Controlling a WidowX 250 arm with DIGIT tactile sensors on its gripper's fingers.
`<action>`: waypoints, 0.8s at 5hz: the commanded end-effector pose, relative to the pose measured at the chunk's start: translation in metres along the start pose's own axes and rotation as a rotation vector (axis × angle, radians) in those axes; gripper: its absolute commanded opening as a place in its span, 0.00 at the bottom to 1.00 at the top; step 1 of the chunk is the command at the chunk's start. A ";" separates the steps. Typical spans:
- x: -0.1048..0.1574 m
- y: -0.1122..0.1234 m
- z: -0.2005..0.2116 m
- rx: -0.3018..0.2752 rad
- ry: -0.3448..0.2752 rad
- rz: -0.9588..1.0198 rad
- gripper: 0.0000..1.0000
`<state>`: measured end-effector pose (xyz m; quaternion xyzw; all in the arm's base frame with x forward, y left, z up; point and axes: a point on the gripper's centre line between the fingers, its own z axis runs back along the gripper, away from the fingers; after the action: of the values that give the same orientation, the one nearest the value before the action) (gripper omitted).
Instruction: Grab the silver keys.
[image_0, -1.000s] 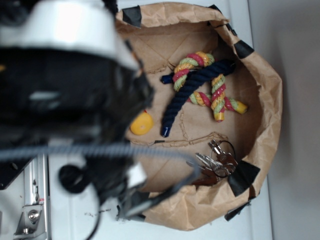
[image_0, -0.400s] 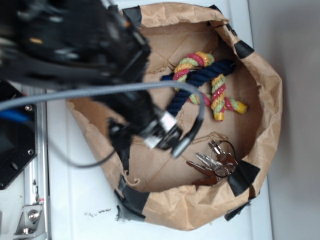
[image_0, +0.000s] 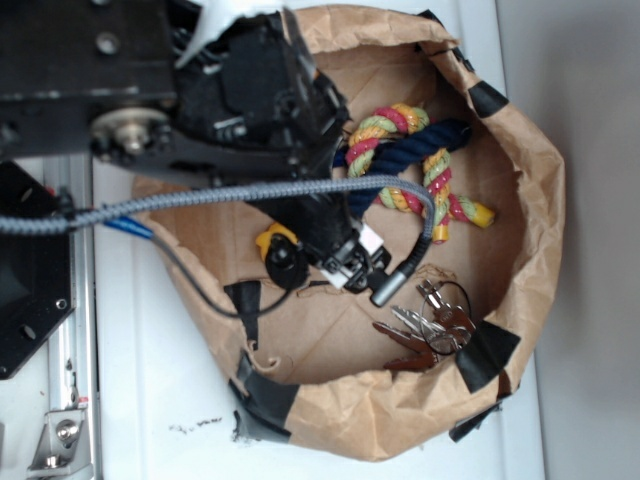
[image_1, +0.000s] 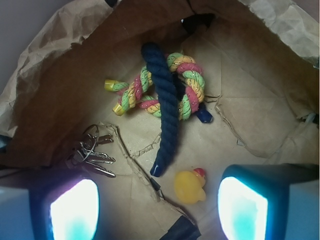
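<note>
My gripper should go to the silver keys' ring (image_0: 441, 284) (image_1: 94, 128). It will close at the ring's side nearest the multicoloured rope toy's yellow ends.
The silver keys (image_0: 428, 326) lie in a bunch on the brown paper floor at the lower right of the bag, next to a black tape patch. In the wrist view the silver keys (image_1: 91, 154) sit at the left, just above my left fingertip (image_1: 70, 209). My gripper (image_1: 157, 210) is open, hovering above the bag floor with nothing between its fingers. In the exterior view the gripper (image_0: 350, 262) hangs over the middle of the bag, left of and a little above the keys.
A multicoloured rope toy with a dark blue strand (image_0: 410, 165) lies at the bag's far side. A yellow rubber duck (image_1: 190, 186) sits near my right fingertip. The crumpled paper bag wall (image_0: 530, 180) rings everything. A grey cable (image_0: 250, 195) drapes across.
The arm has swung from the left edge over the bag, moving right and down toward the floor. The duck shows again beside the gripper. The keys and rope have not moved.
</note>
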<state>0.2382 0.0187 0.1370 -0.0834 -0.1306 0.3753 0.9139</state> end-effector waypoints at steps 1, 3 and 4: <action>0.010 0.005 0.009 -0.016 -0.029 0.019 1.00; 0.015 -0.008 -0.029 0.072 -0.041 0.023 1.00; 0.014 -0.021 -0.046 0.094 -0.058 0.025 1.00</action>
<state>0.2683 0.0099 0.0840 -0.0190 -0.1133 0.3987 0.9099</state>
